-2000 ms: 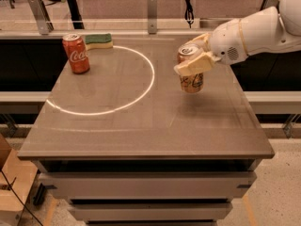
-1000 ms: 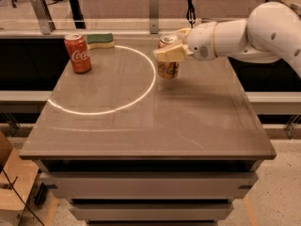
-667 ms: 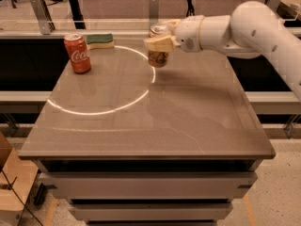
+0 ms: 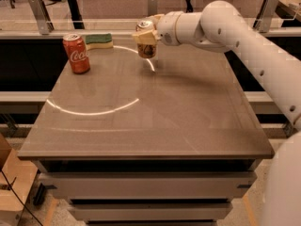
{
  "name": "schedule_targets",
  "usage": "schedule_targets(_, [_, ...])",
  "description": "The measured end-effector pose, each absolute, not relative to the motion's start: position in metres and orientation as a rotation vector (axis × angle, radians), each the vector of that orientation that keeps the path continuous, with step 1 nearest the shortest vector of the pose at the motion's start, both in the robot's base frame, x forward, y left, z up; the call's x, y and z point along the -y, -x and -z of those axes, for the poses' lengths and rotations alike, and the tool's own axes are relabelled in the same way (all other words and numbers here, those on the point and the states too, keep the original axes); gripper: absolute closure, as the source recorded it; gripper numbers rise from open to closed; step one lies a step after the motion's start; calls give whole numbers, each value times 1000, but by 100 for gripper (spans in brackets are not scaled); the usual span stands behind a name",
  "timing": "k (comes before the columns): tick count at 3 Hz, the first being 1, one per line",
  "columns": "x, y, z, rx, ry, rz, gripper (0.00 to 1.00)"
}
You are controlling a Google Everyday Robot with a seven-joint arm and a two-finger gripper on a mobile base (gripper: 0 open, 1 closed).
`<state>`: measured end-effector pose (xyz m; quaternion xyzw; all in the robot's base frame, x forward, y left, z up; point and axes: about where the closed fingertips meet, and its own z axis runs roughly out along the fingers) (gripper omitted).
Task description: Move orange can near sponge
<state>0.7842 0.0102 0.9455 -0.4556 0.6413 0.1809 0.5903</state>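
Note:
I should set the orange can on the table [image 4: 123,54] with my gripper, close beside the sponge's end facing my arm. The can now hangs above the table's far part.
The orange can [image 4: 147,49] is golden-tan with a silver top and hangs upright a little above the far part of the table. My gripper [image 4: 145,35] is shut on its upper half, reaching in from the right. The sponge [image 4: 98,40], green over yellow, lies flat at the table's far left edge, about a can's height to the left of the held can.
A red Coca-Cola can [image 4: 76,53] stands at the far left, just in front of the sponge. The grey table [image 4: 150,117] has a white ring of light on it. My white arm [image 4: 244,46] crosses the right side. A railing runs behind the table.
My gripper has carried the orange can from the right half of the table leftward and toward the far edge, closing much of the gap to the sponge.

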Motion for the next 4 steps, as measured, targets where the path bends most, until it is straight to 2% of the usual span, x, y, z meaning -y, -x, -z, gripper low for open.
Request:
schedule_targets(2, [-41, -834, -920, -1552, 1018, -401, 100])
schedule_targets(4, [-74, -856, -910, -1560, 1007, -446, 100])
